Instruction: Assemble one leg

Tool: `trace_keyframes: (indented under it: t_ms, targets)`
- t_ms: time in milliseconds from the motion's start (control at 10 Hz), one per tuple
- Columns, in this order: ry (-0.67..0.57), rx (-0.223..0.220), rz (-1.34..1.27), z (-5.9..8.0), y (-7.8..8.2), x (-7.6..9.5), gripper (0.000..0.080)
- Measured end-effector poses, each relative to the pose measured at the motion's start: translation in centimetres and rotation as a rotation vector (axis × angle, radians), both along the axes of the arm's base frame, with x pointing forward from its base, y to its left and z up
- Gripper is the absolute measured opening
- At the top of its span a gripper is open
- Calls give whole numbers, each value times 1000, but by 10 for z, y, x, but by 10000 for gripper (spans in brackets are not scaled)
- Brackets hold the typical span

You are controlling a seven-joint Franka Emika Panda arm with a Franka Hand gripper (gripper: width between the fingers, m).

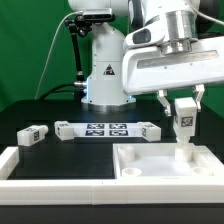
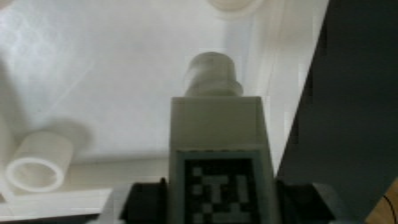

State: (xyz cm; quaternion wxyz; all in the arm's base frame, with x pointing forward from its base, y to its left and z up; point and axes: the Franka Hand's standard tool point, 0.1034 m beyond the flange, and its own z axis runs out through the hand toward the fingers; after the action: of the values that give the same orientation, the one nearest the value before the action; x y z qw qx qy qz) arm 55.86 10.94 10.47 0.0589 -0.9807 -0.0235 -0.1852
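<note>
The robot's gripper should release the leg upright in the panel's front corner socket (image 1: 203, 169), on the side closest to the leg.
My gripper (image 1: 182, 108) is shut on a leg (image 1: 184, 122), a small white block with a black-and-white marker facing the camera. I hold it upright over the far right corner of the large white rimmed panel (image 1: 150, 172), its lower end close to the panel surface. In the wrist view the leg (image 2: 217, 130) runs out from between the dark fingers (image 2: 150, 200). Its marker is near the jaws and its round peg points at the panel (image 2: 107, 80). A round socket (image 2: 43, 165) stands on the panel beside it.
The marker board (image 1: 106, 128) lies mid-table below the robot base. Small white marked blocks lie at its ends (image 1: 63, 128) (image 1: 150, 130), and another lies further to the exterior view's left (image 1: 33, 135). A white raised wall (image 1: 20, 165) borders the front left.
</note>
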Motion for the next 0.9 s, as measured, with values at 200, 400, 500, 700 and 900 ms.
trace_keyframes:
  t_ms: [200,400,500,700,900]
  targets:
    - [-32,-14,61,-1,7,21,291]
    - [-55,-18,84,1,10,34,291]
    - [-103,-20,74,2,8,36,291]
    - [-138,-21,68,2,7,37,291]
    - [-147,-26,77,-4,6,40,291]
